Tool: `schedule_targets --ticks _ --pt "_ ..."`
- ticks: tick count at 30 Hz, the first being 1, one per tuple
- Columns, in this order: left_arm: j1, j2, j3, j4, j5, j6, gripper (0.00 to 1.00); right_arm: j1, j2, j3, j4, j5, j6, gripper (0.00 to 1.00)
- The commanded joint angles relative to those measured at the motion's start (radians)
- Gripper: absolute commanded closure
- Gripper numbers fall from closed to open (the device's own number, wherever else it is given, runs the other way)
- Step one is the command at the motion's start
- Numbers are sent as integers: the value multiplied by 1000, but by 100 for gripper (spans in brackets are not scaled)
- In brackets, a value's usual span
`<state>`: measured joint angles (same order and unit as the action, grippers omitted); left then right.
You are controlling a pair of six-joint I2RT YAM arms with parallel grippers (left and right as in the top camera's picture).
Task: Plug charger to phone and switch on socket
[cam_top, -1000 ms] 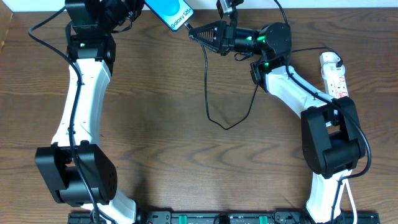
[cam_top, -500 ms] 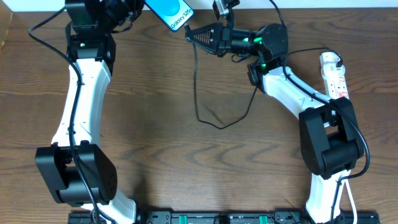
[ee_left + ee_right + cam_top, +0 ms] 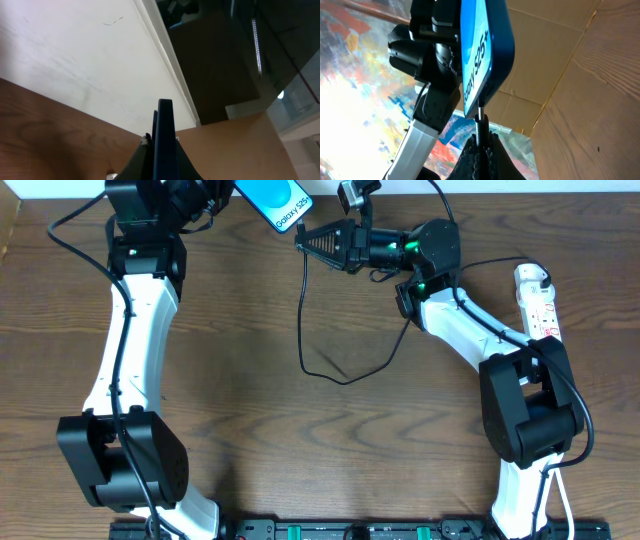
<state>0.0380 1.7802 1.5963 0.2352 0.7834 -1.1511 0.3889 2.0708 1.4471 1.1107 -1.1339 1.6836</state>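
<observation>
My right gripper should release the tip of the charger's connector, now up at the phone's lower end, on the table point(image 3: 421, 327) between the loop of the black cable and the white socket.
My left gripper point(image 3: 225, 192) is shut on the phone point(image 3: 272, 200) and holds it in the air at the table's far edge, blue screen up. In the left wrist view the phone point(image 3: 164, 135) stands edge-on between the jaws of the left gripper point(image 3: 164, 150). My right gripper point(image 3: 299, 238) is shut on the charger's plug point(image 3: 480, 125). The plug's tip points up at the lower end of the phone point(image 3: 482, 50) and looks to touch it. The black charger cable point(image 3: 345, 380) hangs from the gripper and loops over the table. The white socket point(image 3: 537, 300) lies at the far right.
A white wall panel point(image 3: 75, 65) runs behind the table's far edge. The socket's white cord point(image 3: 560, 505) runs down past the right arm's base point(image 3: 525, 430). The left arm's base point(image 3: 120, 460) stands at the front left.
My right gripper has moved left with the plug, closer to the phone's lower end. The hanging cable loop has swung left with it. The left arm and phone have stayed put.
</observation>
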Motion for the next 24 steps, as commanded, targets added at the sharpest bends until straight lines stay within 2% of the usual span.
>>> schedule_targets --ticks 1,17,21,24 --pt "-21 -2 11 3 103 -6 93 -14 0 10 -1 64 -17 99" --pt "53 -2 11 7 119 -40 93 -83 0 10 -17 46 -24 99" --pt "53 -2 11 7 120 -44 93 -97 0 10 -90 22 -82 99" --pt "53 -2 11 7 126 -56 92 -107 0 10 -234 13 -180 98"
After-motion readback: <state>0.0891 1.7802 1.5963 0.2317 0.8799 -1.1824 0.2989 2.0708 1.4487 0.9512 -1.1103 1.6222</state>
